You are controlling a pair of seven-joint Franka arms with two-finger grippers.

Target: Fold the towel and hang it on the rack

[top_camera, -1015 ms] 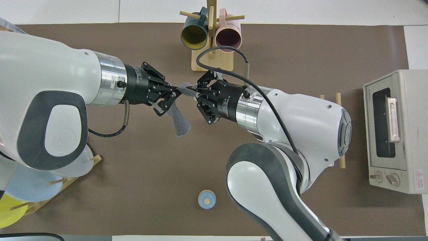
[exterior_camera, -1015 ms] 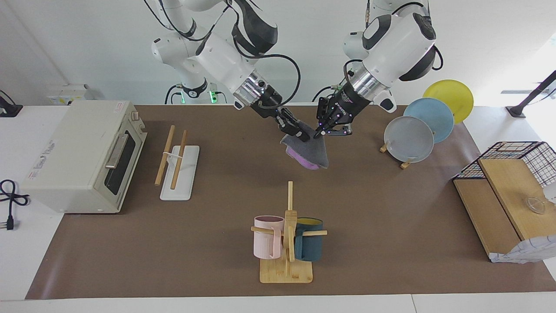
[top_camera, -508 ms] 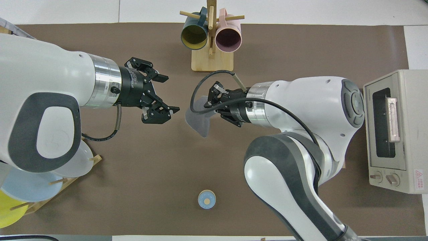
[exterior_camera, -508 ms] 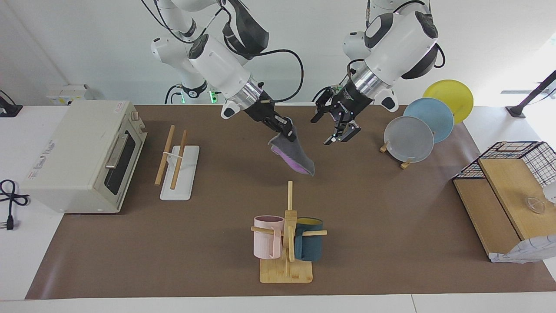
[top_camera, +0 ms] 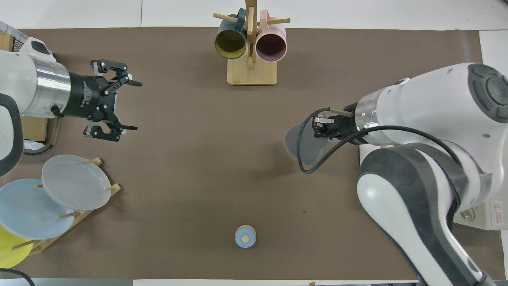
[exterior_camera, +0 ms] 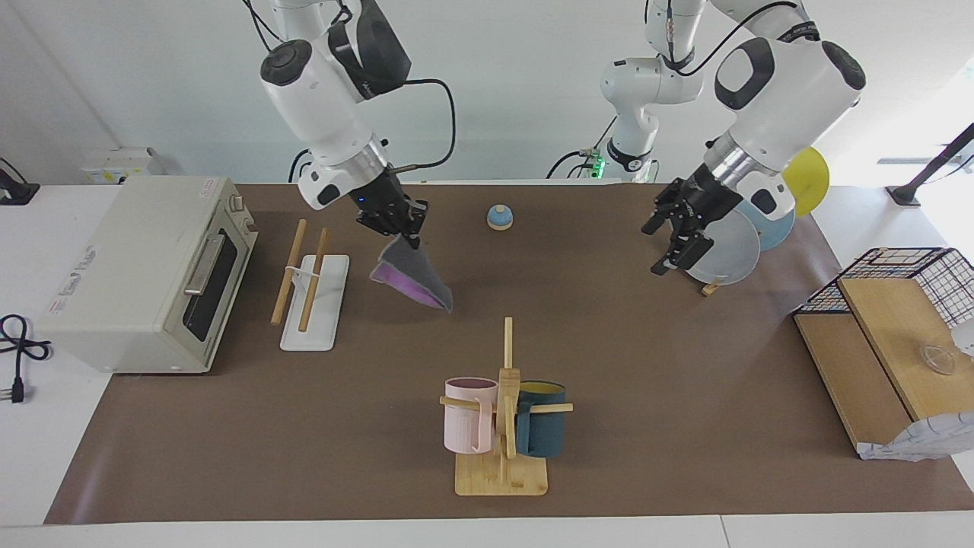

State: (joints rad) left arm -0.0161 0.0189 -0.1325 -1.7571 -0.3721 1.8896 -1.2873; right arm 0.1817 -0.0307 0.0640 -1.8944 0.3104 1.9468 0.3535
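Note:
Next, my right gripper lets go of the towel across the rack's wooden rods (top_camera: 398, 153), above the white base by the toaster oven.
The towel (exterior_camera: 415, 280) hangs folded, dark grey outside with a purple edge showing, from my right gripper (exterior_camera: 411, 237), which is shut on its upper corner. It hangs over the table beside the rack (exterior_camera: 313, 304), whose two wooden rods stand above a white base. From overhead the towel (top_camera: 301, 145) shows as a grey flap under the right gripper (top_camera: 319, 130), and the right arm hides the rack. My left gripper (exterior_camera: 652, 251) is open and holds nothing, up over the table in front of the plate stand; overhead, the left gripper (top_camera: 135, 106) shows spread fingers.
A toaster oven (exterior_camera: 144, 274) stands at the right arm's end, beside the rack. A mug stand (exterior_camera: 502, 411) with pink and dark blue mugs is far from the robots. Plates on a stand (exterior_camera: 723, 251), a small blue knob (exterior_camera: 499, 218), a wire basket with boards (exterior_camera: 883, 320).
The left gripper opened, let go of the towel and drew back toward the plate stand. The right arm carried the towel toward the rack.

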